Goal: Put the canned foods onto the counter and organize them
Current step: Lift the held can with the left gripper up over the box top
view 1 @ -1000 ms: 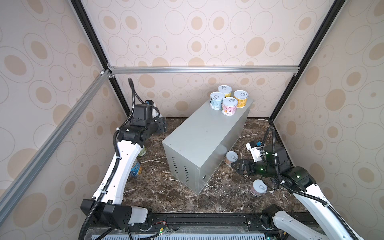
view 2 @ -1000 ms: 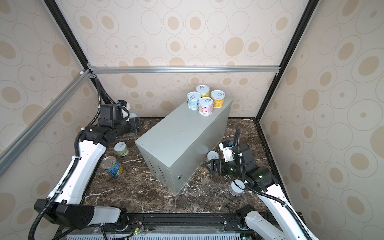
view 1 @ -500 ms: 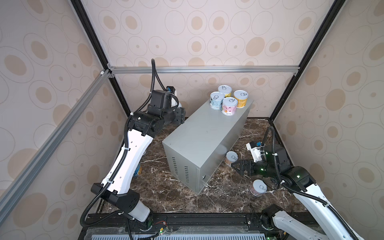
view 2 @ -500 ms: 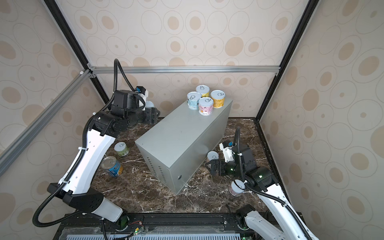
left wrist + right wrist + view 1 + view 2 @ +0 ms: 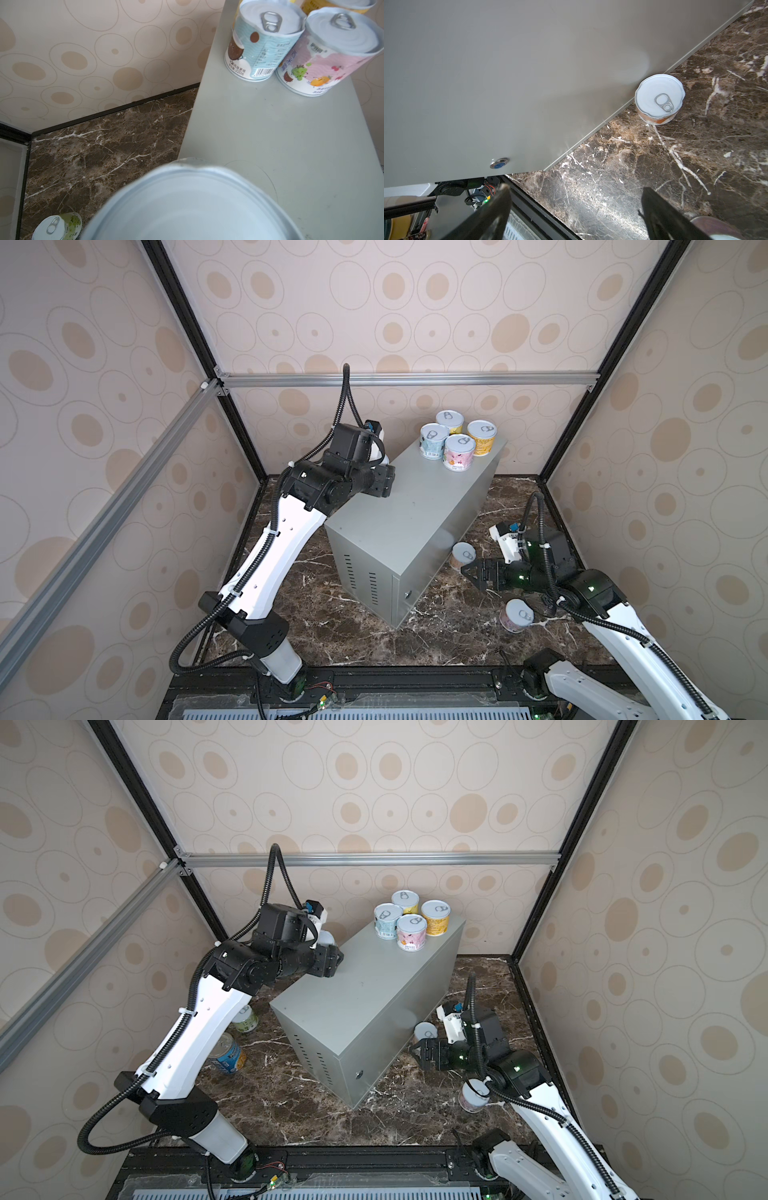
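I should let go of the can with my left gripper on the bare counter top (image 5: 408,488) (image 5: 256,154) just in front of the light blue can.
The counter (image 5: 407,522) (image 5: 361,1002) is a grey metal box standing diagonally on the marble. Several pastel cans (image 5: 457,439) (image 5: 266,41) stand clustered at its far end. My left gripper (image 5: 384,485) (image 5: 332,963) hovers at the counter's left edge, shut on a can whose pale lid (image 5: 191,207) hides the jaws. My right gripper (image 5: 469,572) (image 5: 575,207) is open and empty, low over the marble by the counter's right side. An orange can (image 5: 462,554) (image 5: 658,97) stands against that side, just beyond the fingertips (image 5: 658,212).
A pink can (image 5: 516,615) stands under my right forearm. Left of the counter, a green can (image 5: 245,1017) (image 5: 58,226) and a taller blue can (image 5: 228,1056) sit on the marble, partly behind my left arm. Patterned walls and black frame posts close in the cell.
My left arm has risen from low at the left rear and swung right, bringing its can up to the counter's top edge. The right arm has stayed put.
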